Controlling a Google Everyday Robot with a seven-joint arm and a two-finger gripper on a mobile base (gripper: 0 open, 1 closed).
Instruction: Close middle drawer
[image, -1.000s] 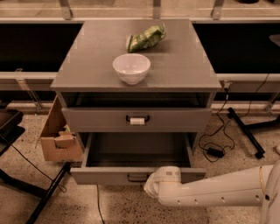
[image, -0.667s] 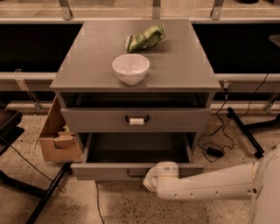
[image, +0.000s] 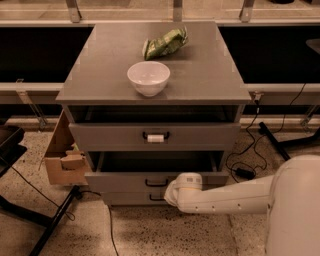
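Next, my gripper releases the middle drawer once it is shut in the grey cabinet (image: 157, 171) just beneath the upper drawer front.
The middle drawer (image: 120, 181) is a wide grey drawer with a small black bar handle (image: 155, 183) at its centre. It stands a short way out of the grey cabinet, and a dark strip of its interior (image: 155, 162) shows. My gripper (image: 172, 193) is at the end of the white arm (image: 225, 199), which reaches in from the right. It is against the drawer front, just right of the handle and low on the front. The white wrist hides its tip.
A white bowl (image: 148, 77) and a green bag (image: 165, 43) lie on the cabinet top (image: 210, 75). The upper drawer front (image: 100, 136) has a handle with a white tag. A cardboard box (image: 62, 157) stands left of the cabinet. Cables (image: 245, 165) lie on the floor to the right.
The middle drawer has slid well back into the cabinet, so less of its interior shows. My arm has moved forward with the drawer front.
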